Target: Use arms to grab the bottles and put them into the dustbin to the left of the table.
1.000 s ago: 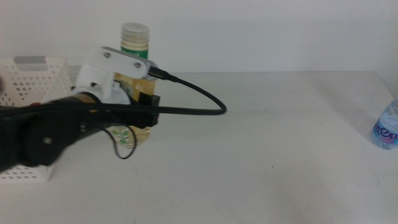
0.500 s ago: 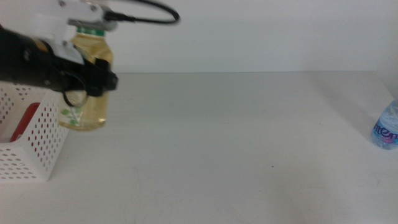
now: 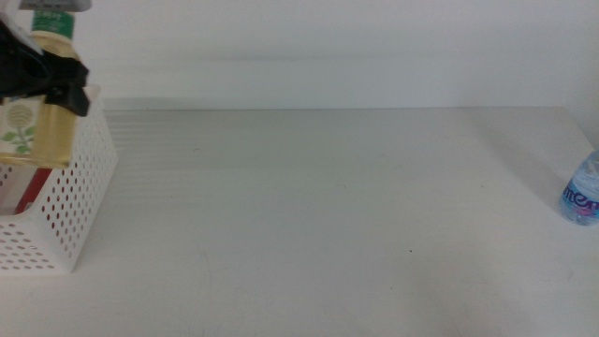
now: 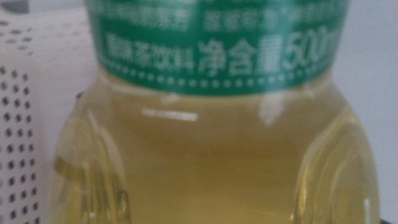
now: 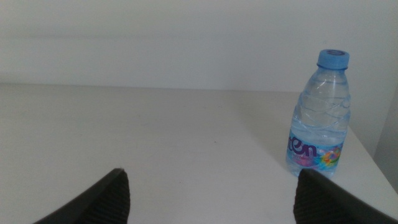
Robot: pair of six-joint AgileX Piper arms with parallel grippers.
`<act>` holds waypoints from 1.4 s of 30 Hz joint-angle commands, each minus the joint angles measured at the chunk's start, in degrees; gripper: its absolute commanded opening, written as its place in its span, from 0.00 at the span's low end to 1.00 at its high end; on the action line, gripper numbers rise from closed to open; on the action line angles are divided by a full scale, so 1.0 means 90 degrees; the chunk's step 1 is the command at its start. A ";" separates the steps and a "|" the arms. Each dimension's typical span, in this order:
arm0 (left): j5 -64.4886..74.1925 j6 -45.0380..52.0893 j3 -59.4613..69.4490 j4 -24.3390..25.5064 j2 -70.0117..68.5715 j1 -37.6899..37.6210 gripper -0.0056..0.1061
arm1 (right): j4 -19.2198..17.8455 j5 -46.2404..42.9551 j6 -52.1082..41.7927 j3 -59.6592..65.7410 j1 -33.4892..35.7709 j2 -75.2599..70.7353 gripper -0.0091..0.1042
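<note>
My left gripper needs to let go of the pale-yellow tea bottle inside the white basket (image 3: 25, 185), next to the red can.
My left gripper (image 3: 51, 80) is shut on the pale-yellow tea bottle (image 3: 39, 122) and holds it upright above the white perforated basket (image 3: 80, 201) at the far left. The left wrist view is filled by the tea bottle (image 4: 211, 143) with its green label, and the basket wall (image 4: 18, 124) shows beside it. A red can (image 3: 28, 197) lies inside the basket. The small clear blue-capped water bottle (image 3: 582, 192) stands at the table's right edge; it also shows in the right wrist view (image 5: 320, 118). My right gripper (image 5: 211, 196) is open and empty, short of the water bottle.
The white-grey table (image 3: 328, 215) stretches between the basket and the water bottle. A pale wall runs behind the table's far edge.
My left gripper has carried the tea bottle up and to the left, from the table beside the basket to above the basket's opening. The water bottle has not moved.
</note>
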 commanded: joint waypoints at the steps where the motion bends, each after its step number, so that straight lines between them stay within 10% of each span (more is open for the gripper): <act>1: 0.0026 0.0062 -0.0617 0.0014 -0.0097 0.0208 0.09 | -0.0054 -0.0485 -0.0056 -0.0058 -0.0035 -0.0173 0.73; 42: 0.0655 0.0081 -0.0854 0.1076 0.1798 0.1292 0.14 | -0.0054 -0.0485 -0.0056 -0.0058 -0.0035 -0.0173 0.73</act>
